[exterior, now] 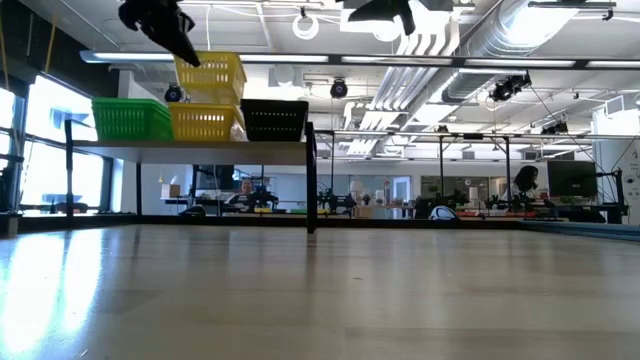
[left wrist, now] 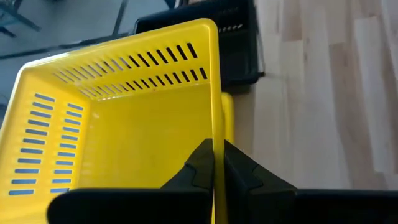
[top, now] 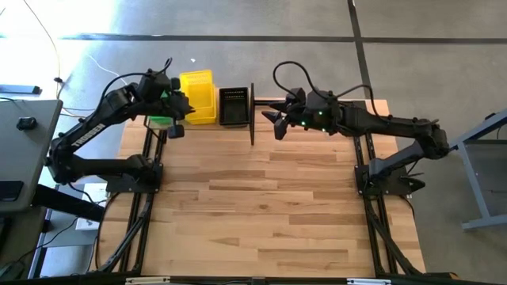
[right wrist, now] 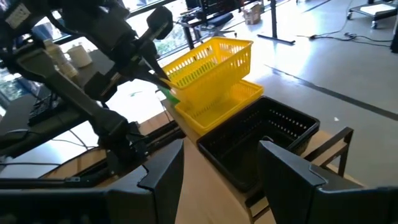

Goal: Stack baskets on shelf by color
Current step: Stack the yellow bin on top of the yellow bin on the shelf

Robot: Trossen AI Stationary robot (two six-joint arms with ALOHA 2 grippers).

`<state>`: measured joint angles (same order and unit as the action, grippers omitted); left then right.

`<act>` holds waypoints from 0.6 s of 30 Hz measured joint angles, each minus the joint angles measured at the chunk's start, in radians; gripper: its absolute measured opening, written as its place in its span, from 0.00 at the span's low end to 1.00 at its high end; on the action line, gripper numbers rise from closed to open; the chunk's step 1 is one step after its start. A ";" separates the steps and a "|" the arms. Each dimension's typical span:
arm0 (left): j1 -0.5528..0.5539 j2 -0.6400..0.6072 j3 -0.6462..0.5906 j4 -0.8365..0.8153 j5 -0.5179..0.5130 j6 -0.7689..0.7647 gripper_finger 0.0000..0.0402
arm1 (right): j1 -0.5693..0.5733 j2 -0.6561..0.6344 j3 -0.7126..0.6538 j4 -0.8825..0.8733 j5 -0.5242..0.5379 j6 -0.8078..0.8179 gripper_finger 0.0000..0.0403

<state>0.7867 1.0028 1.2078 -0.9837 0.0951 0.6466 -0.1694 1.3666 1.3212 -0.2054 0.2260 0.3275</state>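
Observation:
I should let go of the upper yellow basket with my left gripper once it is inside the lower yellow basket [top: 200, 100] [left wrist: 152, 134], next to the black basket.
The light-wood shelf [exterior: 190, 148] stands at the table's far left. On it, from left to right, sit a green basket [exterior: 132, 118], a yellow basket [exterior: 205, 122] and a black basket [exterior: 273, 118]. My left gripper [left wrist: 215, 167] is shut on a second yellow basket [exterior: 210, 75], which it holds right over the first; this basket also shows in the high view [top: 198, 93]. My right gripper [top: 273, 120] is open and empty, level with the shelf's right black upright [top: 252, 115] and just right of it. My left gripper pinches the upper yellow basket's wall on the table's near side [left wrist: 216, 127], at the rim, with one finger inside the basket and one outside. The fingers slant down from the table's left. The basket hangs slightly tilted over the lower yellow basket [left wrist: 229, 112]; I cannot tell whether they touch.
The shelf's black upright [exterior: 312, 180] stands between the black basket and my right gripper. The wooden tabletop [top: 261, 206] stretches bare toward the near edge. A room with desks and people shows beyond the table.

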 joint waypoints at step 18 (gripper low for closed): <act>0.129 0.096 -0.001 -0.053 0.113 0.091 0.00 | -0.034 0.000 0.000 0.000 -0.021 -0.023 0.46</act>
<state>0.9159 1.0986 1.2072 -1.0370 0.2086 0.7376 -0.2039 1.3666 1.3212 -0.2054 0.2055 0.3050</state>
